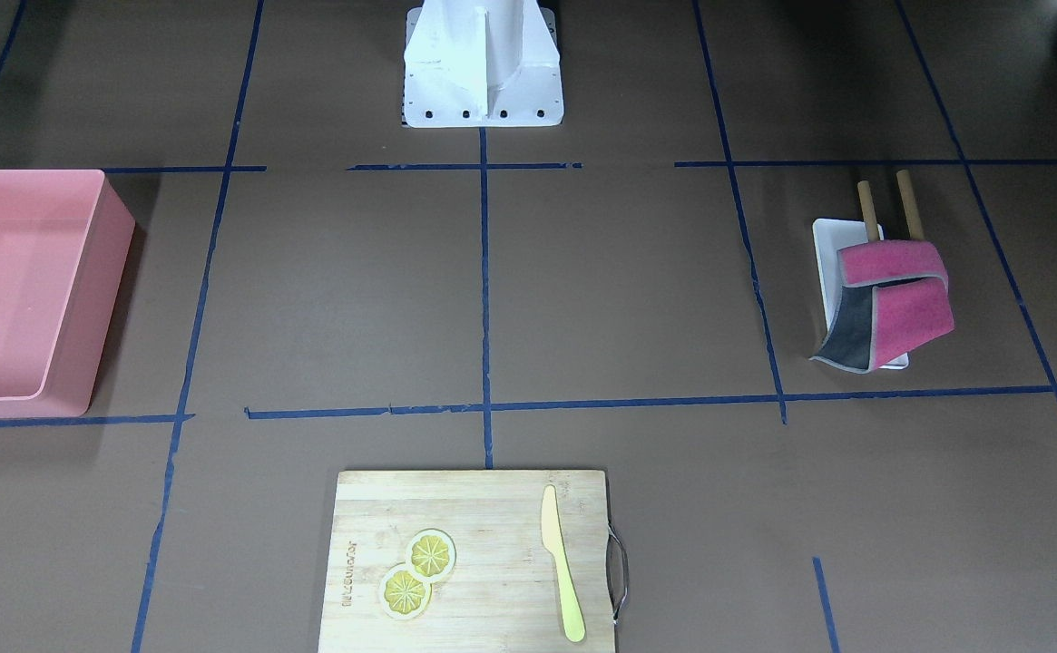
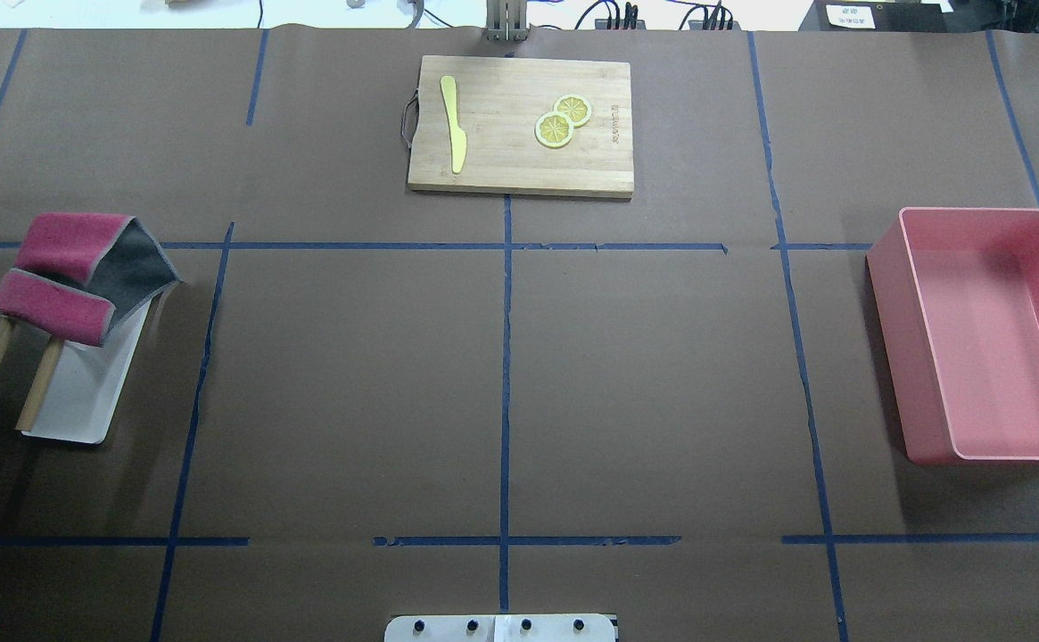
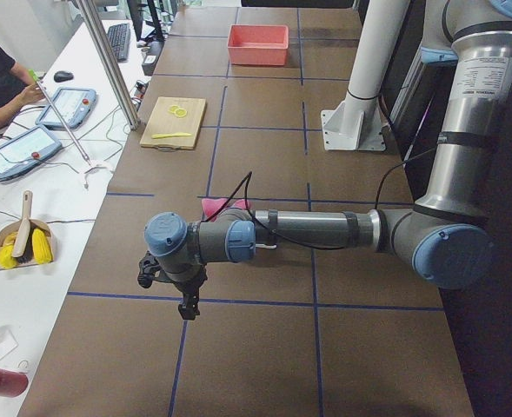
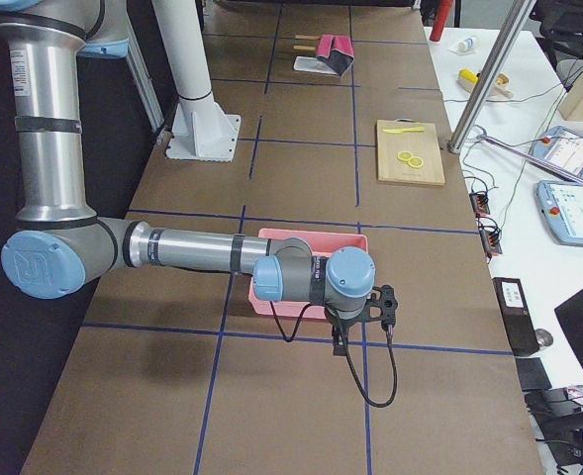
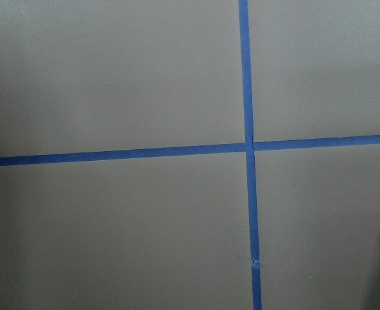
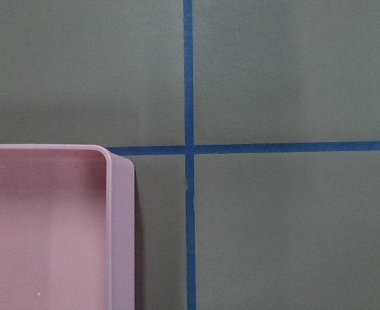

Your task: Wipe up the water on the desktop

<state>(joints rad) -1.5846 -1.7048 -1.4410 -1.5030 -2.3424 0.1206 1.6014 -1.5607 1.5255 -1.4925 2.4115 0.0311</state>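
Observation:
My left gripper is to close on the upper grey edge [image 1: 936,274] of the pink and grey cloth, at the end farthest away from the pink bin.
The desktop [image 2: 350,374] is dark brown with blue tape lines; I see no water on it in any view. A pink and grey cloth [image 2: 64,267] hangs over a wooden rack on a white tray [image 2: 91,401] at the robot's left end; it also shows in the front-facing view [image 1: 895,290]. My left gripper [image 3: 182,295] hangs over a tape crossing beyond that end. My right gripper [image 4: 339,341] hangs by the pink bin [image 4: 311,237]. Both show only in the side views, so I cannot tell whether they are open or shut.
The pink bin [image 2: 920,357] stands at the robot's right end; its corner shows in the right wrist view [image 6: 122,232]. A wooden cutting board [image 2: 501,169] with a yellow knife [image 2: 455,125] and lemon slices [image 2: 564,120] lies at the far middle edge. The white robot base [image 1: 483,63] stands at the near edge.

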